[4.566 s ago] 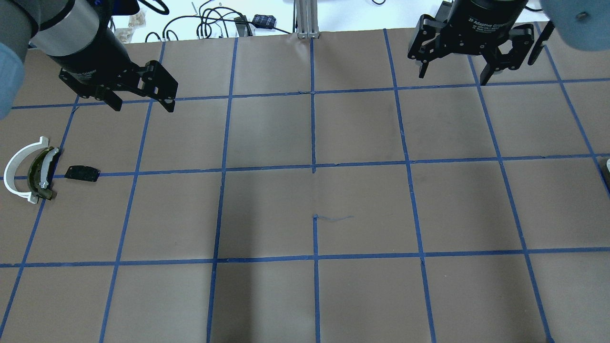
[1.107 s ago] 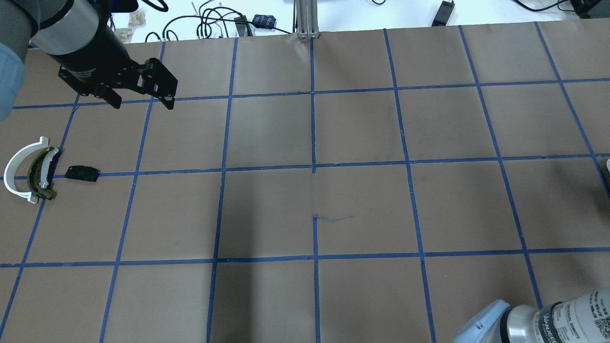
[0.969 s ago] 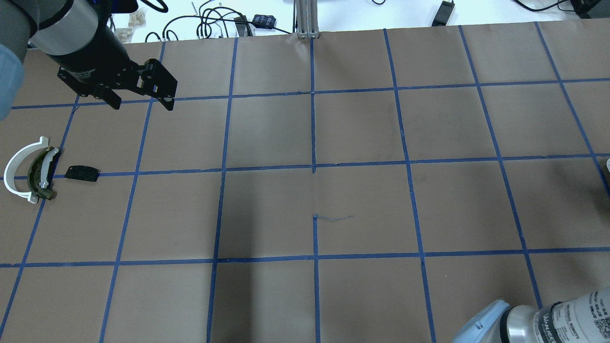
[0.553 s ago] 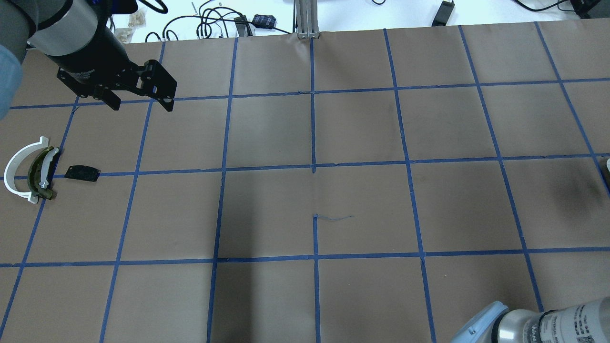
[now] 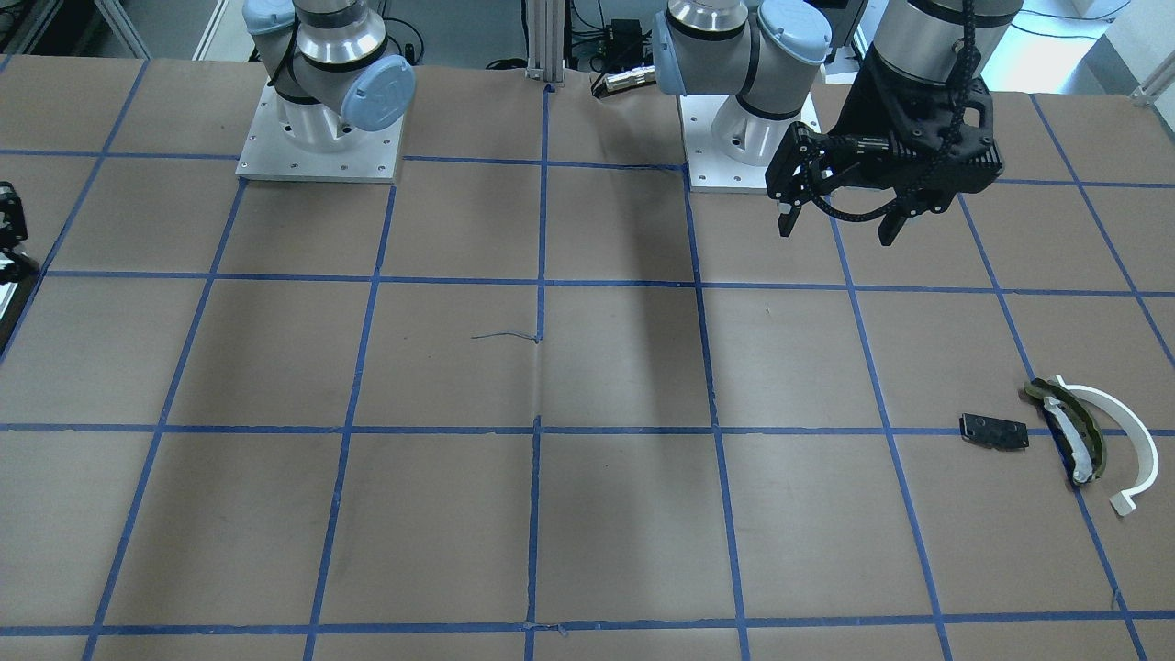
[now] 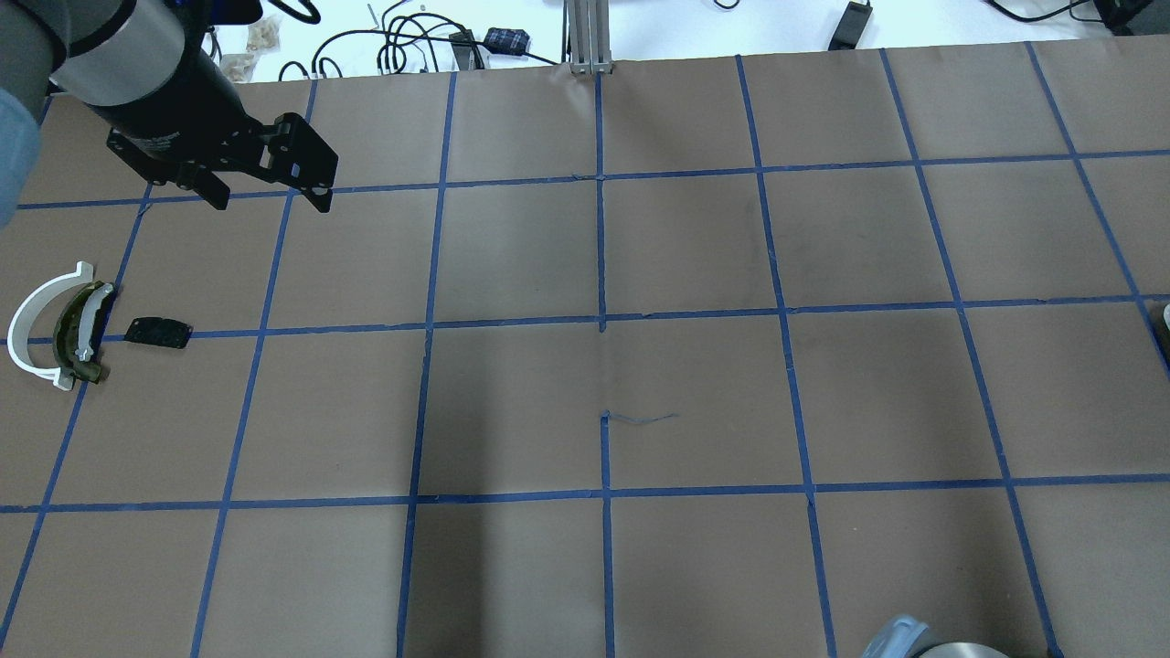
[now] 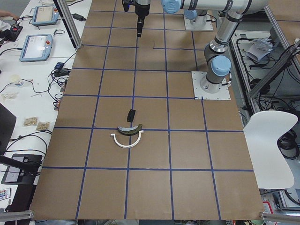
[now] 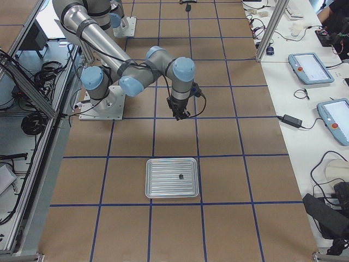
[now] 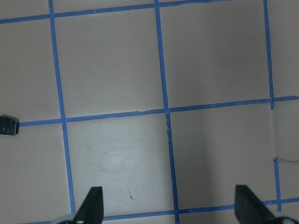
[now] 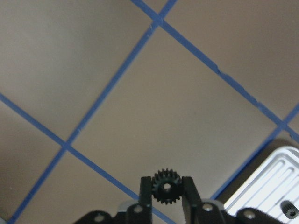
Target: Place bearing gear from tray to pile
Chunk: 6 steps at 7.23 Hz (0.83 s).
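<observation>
I will set the black bearing gear down with my right gripper in the gap of the broken blue tape line (image 5: 544,397), close to its crossing.
My right gripper (image 10: 166,181) is shut on a small black bearing gear (image 10: 164,191) and holds it above the brown table. In the exterior right view the gripper (image 8: 179,113) hangs about one grid square short of the silvery tray (image 8: 163,184). A second small black gear (image 8: 180,176) lies in the tray (image 10: 264,189). The pile lies at the table's far left end: a white half-ring arc (image 6: 27,327), an olive-and-white curved piece (image 6: 78,336) and a black plate (image 6: 157,332). My left gripper (image 6: 270,196) is open and empty, high above the table beyond the pile.
Blue tape lines grid the brown paper table. Cables and small devices lie past the far edge (image 6: 411,41). A metal post (image 6: 585,37) stands at the back middle. The arm bases (image 5: 317,128) stand at the robot's side. A sliver of the tray (image 6: 1164,320) shows at the right edge.
The right arm swung from the back right to the near right. Its elbow has since slid almost out of the overhead view's bottom. The left gripper barely shifted.
</observation>
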Tool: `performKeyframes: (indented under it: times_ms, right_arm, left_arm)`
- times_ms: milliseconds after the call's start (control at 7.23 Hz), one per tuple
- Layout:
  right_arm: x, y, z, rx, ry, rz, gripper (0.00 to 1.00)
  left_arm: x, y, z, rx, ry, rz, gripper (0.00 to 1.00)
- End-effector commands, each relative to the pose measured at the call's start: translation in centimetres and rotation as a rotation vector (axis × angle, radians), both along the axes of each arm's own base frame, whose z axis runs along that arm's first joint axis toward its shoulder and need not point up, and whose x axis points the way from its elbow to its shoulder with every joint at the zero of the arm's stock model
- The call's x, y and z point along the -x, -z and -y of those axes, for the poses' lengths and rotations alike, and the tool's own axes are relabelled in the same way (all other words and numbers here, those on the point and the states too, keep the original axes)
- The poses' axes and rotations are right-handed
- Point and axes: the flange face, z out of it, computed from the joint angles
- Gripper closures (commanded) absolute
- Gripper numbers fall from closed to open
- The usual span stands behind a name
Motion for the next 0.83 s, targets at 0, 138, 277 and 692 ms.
performKeyframes:
  times_ms: [0,138,277,692]
  right_arm:
    - [-14.7,0.1,3.0,-0.005,0.152,0.030,0.98]
    - [-22.0,1.0,3.5,-0.020,0.240,0.024,0.98]
    - [-28.9,2.3,3.8,-0.014,0.284,0.009,0.98]
    - [-44.6,9.3,3.6,0.065,0.438,0.013,0.96]
  left_arm:
    - [-0.2,-0.3,-0.3,0.002,0.000,0.015,0.00]
    - [-0.1,-0.1,-0.2,-0.001,-0.001,0.011,0.00]
    - [-0.1,0.0,-0.2,-0.005,-0.011,0.012,0.00]
    - [-0.1,0.1,0.8,-0.019,-0.087,0.010,0.00]
